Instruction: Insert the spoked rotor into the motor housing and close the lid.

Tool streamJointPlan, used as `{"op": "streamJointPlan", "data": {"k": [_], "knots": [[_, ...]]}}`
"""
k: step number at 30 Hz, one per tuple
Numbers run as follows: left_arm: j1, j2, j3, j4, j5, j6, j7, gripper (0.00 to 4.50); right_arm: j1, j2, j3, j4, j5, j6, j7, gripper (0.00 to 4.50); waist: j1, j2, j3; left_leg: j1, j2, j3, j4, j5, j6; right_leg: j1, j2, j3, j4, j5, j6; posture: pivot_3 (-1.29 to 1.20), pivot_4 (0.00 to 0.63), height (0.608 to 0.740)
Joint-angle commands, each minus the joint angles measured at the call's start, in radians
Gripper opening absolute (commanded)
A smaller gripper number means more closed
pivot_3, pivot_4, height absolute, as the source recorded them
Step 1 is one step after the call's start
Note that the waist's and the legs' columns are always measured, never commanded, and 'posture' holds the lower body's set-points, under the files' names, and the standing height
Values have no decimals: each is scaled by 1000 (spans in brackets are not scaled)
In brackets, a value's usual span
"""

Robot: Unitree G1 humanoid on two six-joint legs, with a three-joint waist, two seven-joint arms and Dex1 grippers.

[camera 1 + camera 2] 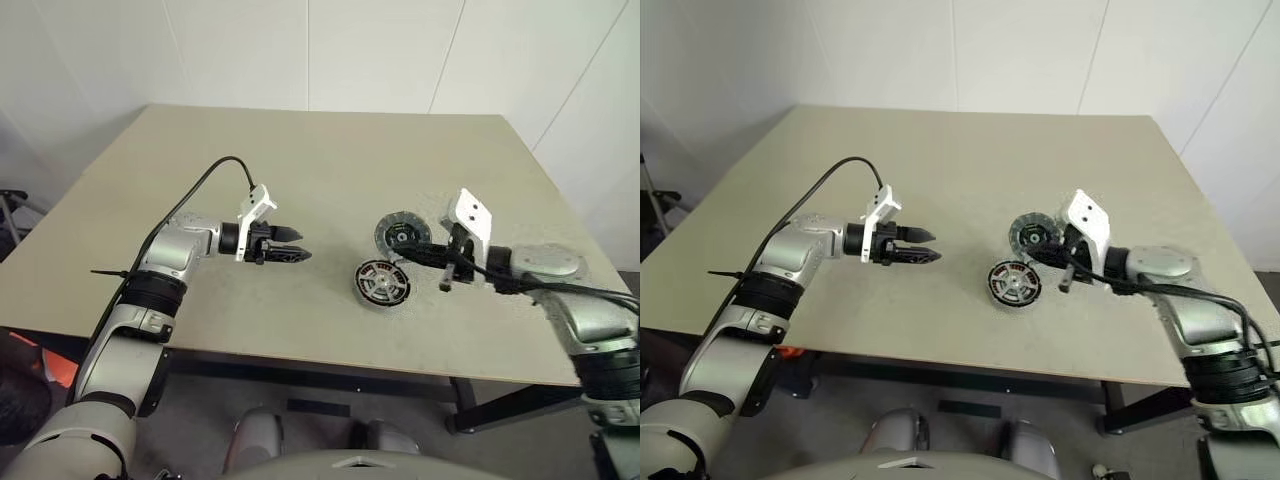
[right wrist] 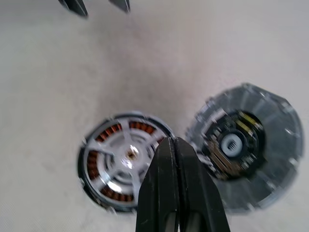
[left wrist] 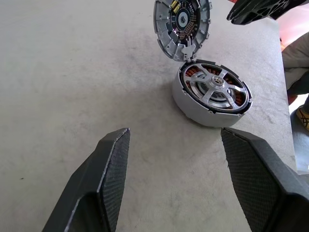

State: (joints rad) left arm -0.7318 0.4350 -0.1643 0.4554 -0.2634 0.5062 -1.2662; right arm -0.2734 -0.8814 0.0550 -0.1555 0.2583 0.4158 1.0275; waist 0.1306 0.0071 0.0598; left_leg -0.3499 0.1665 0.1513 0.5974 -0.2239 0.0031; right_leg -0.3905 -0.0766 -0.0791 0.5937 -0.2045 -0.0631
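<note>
Next, my right gripper swings closer, opens and pinches the housing's rim (image 1: 407, 291), as it is hovering shut and empty over the gap between lid and motor housing.
The motor housing (image 1: 382, 282) sits on the table right of centre, a black ring with copper windings. The spoked rotor (image 3: 216, 90) lies inside it, silver spokes over the windings. The lid (image 1: 402, 234) stands tilted just behind the housing, its lower edge at the housing's rim and its black-and-gold centre (image 3: 183, 19) showing. My right gripper (image 1: 398, 250) is shut and empty, its tip over the gap between lid and housing (image 2: 126, 162). My left gripper (image 1: 300, 246) hovers open to the left of the housing, pointing at it, with nothing between its fingers (image 3: 113, 159).
The beige table (image 1: 300, 150) stretches wide and bare behind and to the left of the parts. Its front edge (image 1: 300, 350) runs close below the housing. A black cable (image 1: 200, 185) arcs over my left forearm.
</note>
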Motion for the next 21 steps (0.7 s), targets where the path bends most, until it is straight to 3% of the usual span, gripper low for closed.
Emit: {"op": "streamJointPlan", "data": {"k": [1,6,10,17,21], "knots": [[-18,14,7,-21,-2,-44,-21,3194,-48,-117,50,-59,-111,-138,101,26,-2,0,0,0,0,0,0,0,0,0,0,0,0,0,0,0,0,740],[-13,19,-44,14,77,-200,-29,3194,-196,-208,175,52,-353,-589,178,26,-13,1,0,0,2,1,-1,-1,-1,1,1,0,1,-4,7,0,0,740],[-22,14,-29,0,55,-199,-38,3194,-288,-223,249,161,-437,-872,242,26,-6,-1,1,2,2,0,1,0,-1,-1,1,0,4,-2,4,0,0,740],[34,49,-32,-94,50,-250,-69,3194,-345,-172,339,287,-520,-1104,256,26,-11,-1,1,-2,2,1,5,0,2,-7,0,1,13,-2,-4,0,0,740],[73,68,-37,-184,39,-262,-90,3194,-385,-143,359,339,-528,-1131,274,950,-26,-1,1,-2,3,1,6,0,0,-8,1,1,16,-2,-5,0,0,740]]}}
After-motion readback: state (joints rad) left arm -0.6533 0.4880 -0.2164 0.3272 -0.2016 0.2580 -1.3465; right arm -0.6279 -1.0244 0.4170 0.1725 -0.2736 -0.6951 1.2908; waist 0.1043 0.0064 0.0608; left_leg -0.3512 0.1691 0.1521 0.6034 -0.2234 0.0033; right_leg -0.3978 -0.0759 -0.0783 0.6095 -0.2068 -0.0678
